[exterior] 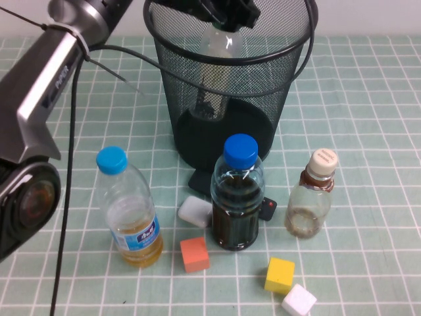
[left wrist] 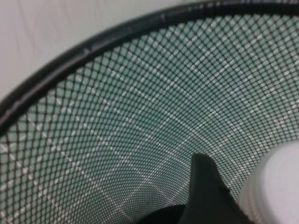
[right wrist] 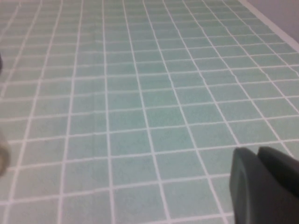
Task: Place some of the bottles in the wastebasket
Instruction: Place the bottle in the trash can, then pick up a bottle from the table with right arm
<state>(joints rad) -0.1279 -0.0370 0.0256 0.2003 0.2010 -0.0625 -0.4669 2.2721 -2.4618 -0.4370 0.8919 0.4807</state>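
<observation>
I should next bring my right gripper over to the small squat bottle and close it on the bottle's neck (exterior: pixel 317 180), just under its beige cap.
The black wire-mesh wastebasket (exterior: pixel 263 85) stands at the back middle of the table. My left gripper (exterior: pixel 223 10) is above its opening, shut on the white-capped clear bottle (exterior: pixel 220 43), which hangs inside the bin and shows through the mesh. In the left wrist view a black finger (left wrist: pixel 205 191) presses beside the white cap (left wrist: pixel 275 186), with the bin's mesh wall (left wrist: pixel 117 116) behind. The small squat bottle (exterior: pixel 314 194) with a beige cap stands upright at the front right. My right gripper (right wrist: pixel 254 156) is shut and empty above bare tablecloth, out of the high view.
A light-blue-capped bottle (exterior: pixel 128 210) and a dark-liquid bottle (exterior: pixel 237 194) stand in front of the bin. An orange cube (exterior: pixel 195 254), yellow cube (exterior: pixel 279 274), white cube (exterior: pixel 299 301) and white block (exterior: pixel 195 210) lie nearby. My left arm (exterior: pixel 39 99) crosses the left side.
</observation>
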